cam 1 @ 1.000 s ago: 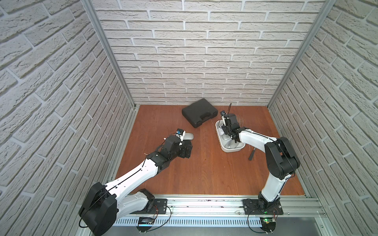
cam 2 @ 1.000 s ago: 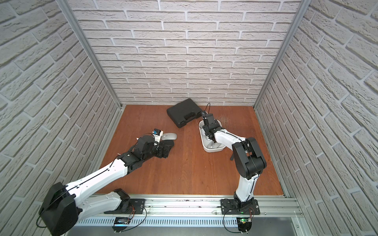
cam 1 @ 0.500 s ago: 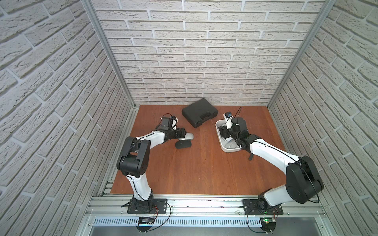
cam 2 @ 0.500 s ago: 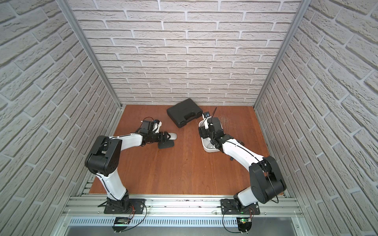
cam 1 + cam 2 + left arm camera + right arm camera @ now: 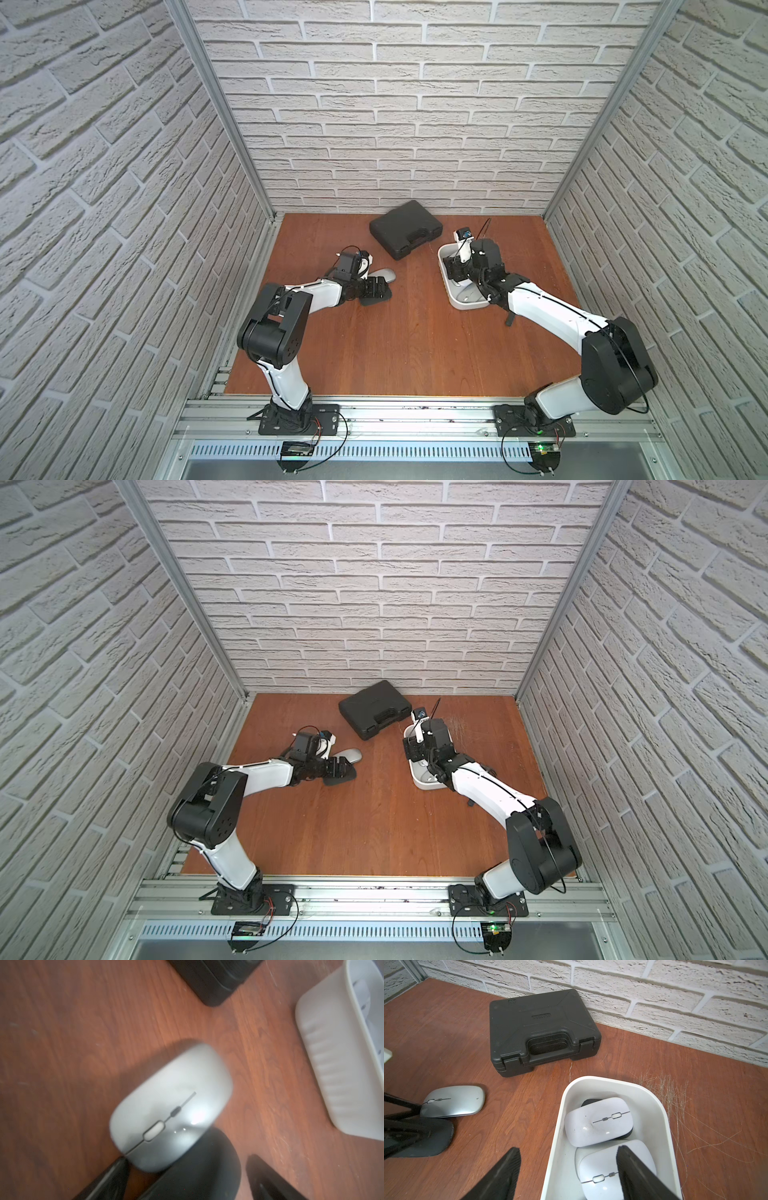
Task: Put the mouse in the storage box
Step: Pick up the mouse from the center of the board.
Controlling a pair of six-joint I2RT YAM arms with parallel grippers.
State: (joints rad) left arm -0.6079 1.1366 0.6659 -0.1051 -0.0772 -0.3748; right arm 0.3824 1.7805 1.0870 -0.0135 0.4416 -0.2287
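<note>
I should next use my right gripper to grab the loose end of the black mouse [image 5: 388, 296] [image 5: 446, 1138], which my left gripper should hold out to it.
A silver mouse [image 5: 384, 274] [image 5: 172, 1105] lies on the wooden table with a black mouse [image 5: 376, 296] [image 5: 197, 1167] touching it. My left gripper [image 5: 373, 289] [image 5: 187, 1159] is open and low at these two; the black mouse sits between its fingers. The white storage box [image 5: 465, 301] [image 5: 602, 1080] stands to the right and holds two white mice [image 5: 598, 1121] [image 5: 600, 1169], with a dark one partly hidden beneath them. My right gripper [image 5: 455, 270] [image 5: 569, 1150] is open astride the box's left wall, one finger outside it and one over the nearer white mouse, holding nothing.
A shut black hard-shell case [image 5: 405, 228] [image 5: 542, 1030] lies by the back wall between the two arms. A small dark object [image 5: 510, 318] lies on the table beside the right arm. Brick walls close in the table on three sides.
My right jaws have spread apart over the storage box. The left arm's elbow has swung round, while its gripper has stayed open by the two mice on the table.
</note>
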